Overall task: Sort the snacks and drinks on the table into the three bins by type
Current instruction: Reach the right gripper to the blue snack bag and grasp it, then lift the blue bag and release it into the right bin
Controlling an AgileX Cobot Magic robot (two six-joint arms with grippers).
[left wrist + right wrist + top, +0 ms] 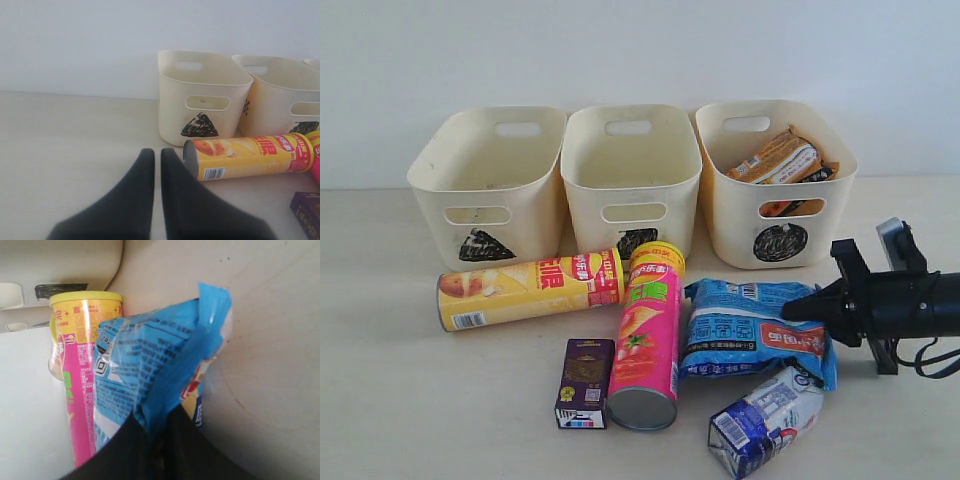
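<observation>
My right gripper has a place for the blue-white foil packet, which still lies on the table. It will put it down in the circle bin (pixel 763 150) against the orange-yellow packets.
My right gripper (pixel 792 308) (pixel 157 427) is shut on the edge of the blue-white foil packet (pixel 745 330) (pixel 150 360), which lies on the table (pixel 400 380). Beside it lie the pink chip tube (pixel 647 335) (pixel 80 390), the yellow chip tube (pixel 525 288) (pixel 250 157), the dark purple carton (pixel 585 380) and the blue and white carton (pixel 765 420). Orange-yellow packets (pixel 780 160) sit in the circle bin (pixel 735 225). The triangle bin (pixel 525 225) (pixel 172 110) and square bin (pixel 585 205) look empty. My left gripper (pixel 157 152) is shut on nothing, well away from the yellow tube.
The three bins stand in a row against a white wall at the back. Bare table lies left of the yellow tube and in front of the purple carton. The left arm is outside the exterior view.
</observation>
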